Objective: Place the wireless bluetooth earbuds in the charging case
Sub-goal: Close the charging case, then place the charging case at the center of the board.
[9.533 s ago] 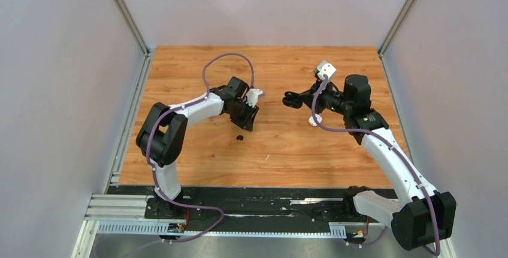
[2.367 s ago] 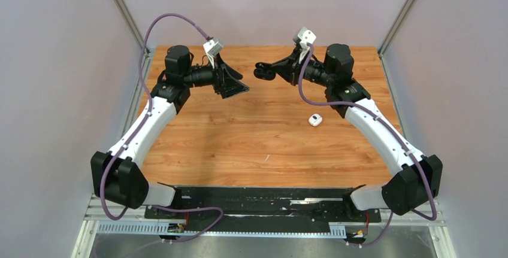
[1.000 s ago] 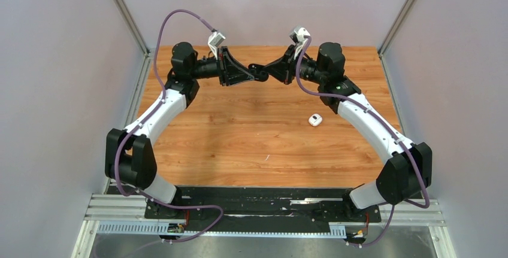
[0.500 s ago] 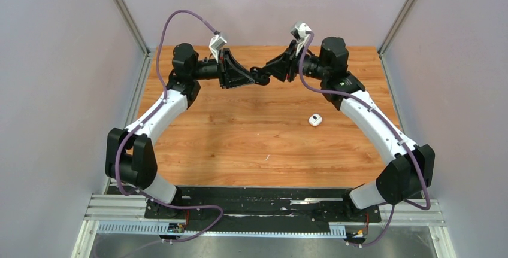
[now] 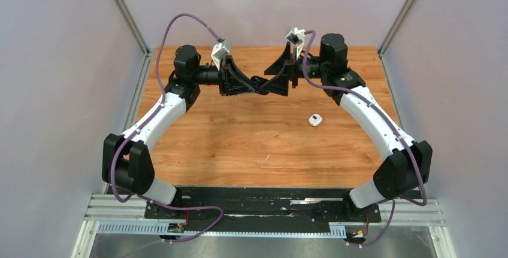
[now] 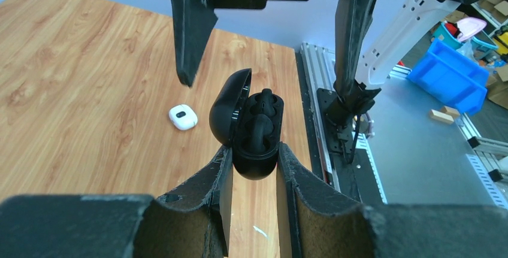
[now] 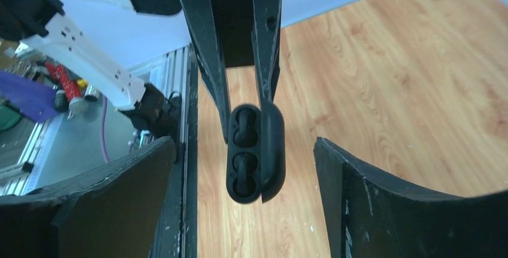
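Next, my left gripper lets go of the black charging case on the wooden table's bare middle (image 5: 269,121), next to the white case.
A black charging case (image 6: 254,129) hangs in the air above the far part of the table, lid swung open. My left gripper (image 6: 251,153) is shut on its lower end. Two black earbuds (image 6: 263,99) sit in the case's wells, one above the other, also seen in the right wrist view as earbuds (image 7: 242,171). My right gripper (image 7: 244,150) faces the left one and stands open, its fingers (image 6: 190,30) wide on either side of the case without touching it. In the top view the case (image 5: 259,83) is between the two gripper tips.
A small white closed case (image 5: 315,120) lies on the wooden table (image 5: 239,144), right of centre and below the right arm; it also shows as the white case (image 6: 183,117). Grey walls enclose the table on three sides.
My right gripper went from shut at the black case to wide open around it. Both grippers moved a little toward the front. The left gripper kept its hold.
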Available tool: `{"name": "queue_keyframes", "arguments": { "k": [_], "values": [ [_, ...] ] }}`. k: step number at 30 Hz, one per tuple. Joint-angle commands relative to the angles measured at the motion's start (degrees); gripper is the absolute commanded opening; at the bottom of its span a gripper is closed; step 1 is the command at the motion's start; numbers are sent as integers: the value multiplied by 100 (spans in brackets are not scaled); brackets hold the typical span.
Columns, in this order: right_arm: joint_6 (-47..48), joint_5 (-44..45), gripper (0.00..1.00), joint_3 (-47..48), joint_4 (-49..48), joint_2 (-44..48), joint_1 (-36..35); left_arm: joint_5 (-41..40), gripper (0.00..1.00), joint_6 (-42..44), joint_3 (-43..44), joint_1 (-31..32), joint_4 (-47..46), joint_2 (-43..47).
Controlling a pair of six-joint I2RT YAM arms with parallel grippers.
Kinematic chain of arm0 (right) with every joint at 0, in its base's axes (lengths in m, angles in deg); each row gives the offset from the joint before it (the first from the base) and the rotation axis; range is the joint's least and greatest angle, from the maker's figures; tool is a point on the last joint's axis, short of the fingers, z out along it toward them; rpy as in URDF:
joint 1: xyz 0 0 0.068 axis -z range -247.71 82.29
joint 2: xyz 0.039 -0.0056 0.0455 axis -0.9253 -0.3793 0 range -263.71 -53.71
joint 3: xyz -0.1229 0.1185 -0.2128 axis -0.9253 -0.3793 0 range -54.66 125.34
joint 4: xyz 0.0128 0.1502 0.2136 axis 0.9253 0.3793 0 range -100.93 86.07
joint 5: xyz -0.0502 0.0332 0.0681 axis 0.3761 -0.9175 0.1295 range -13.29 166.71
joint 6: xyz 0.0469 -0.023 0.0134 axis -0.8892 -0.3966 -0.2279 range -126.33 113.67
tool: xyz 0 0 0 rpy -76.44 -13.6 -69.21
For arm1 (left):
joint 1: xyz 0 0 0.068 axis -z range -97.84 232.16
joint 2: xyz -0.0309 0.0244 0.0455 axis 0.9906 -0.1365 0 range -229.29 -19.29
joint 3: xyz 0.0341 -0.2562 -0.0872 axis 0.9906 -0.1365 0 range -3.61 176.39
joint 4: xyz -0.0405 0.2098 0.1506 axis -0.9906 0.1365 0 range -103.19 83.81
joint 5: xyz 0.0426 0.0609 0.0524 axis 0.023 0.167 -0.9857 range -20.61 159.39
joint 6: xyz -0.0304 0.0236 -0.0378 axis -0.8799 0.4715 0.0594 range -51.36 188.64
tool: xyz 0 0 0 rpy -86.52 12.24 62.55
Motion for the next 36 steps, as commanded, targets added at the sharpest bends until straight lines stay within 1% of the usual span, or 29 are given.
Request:
{"name": "queue_keyframes", "arguments": {
  "k": [1,2,5,8,11,13,18,23,27,28,29,30,31,32,33,34,35,36],
  "values": [
    [902,-531,89,145,729,-151,11,63,0,348,83,22,243,250],
    [968,-548,91,144,789,-173,3,62,0,363,95,22,263,251],
    [1270,-583,91,160,893,-220,-42,-2,0,308,99,23,298,246],
    [1516,-663,89,202,981,-221,-143,-118,0,202,99,22,294,225],
    [1727,-724,87,271,1049,-170,-267,-449,0,54,127,22,343,167],
    [1857,-690,86,298,1100,-125,-340,-665,0,8,186,22,525,112],
    [2173,-601,83,388,1272,-30,-391,-1032,0,-213,232,13,554,18],
    [2389,-350,82,331,1344,114,-445,-1106,0,-424,256,2,437,-81],
    [2449,350,84,214,1323,185,-402,-1014,0,-278,259,-4,486,-90],
    [2428,415,85,206,1314,194,-334,-1003,0,-179,280,-4,719,-101],
    [2348,434,86,218,1304,191,-249,-1020,0,102,308,-4,932,-122],
    [2221,443,86,228,1282,181,-153,-1145,0,275,382,-4,1494,-218],
    [2064,447,87,244,1244,169,-35,-1275,0,624,429,-4,1833,-255],
    [1891,496,88,232,1177,172,81,-1547,0,751,474,-4,2392,-367],
    [1702,580,89,202,1099,189,190,-1688,0,884,471,-4,2599,-426],
    [1535,734,90,152,1022,204,307,-1964,0,894,412,-4,2882,-561],
    [1336,994,92,106,977,223,396,-2081,0,794,352,-4,2941,-633],
    [1206,1291,99,30,967,236,499,-2306,0,545,164,-4,2897,-764]
  ]
}}
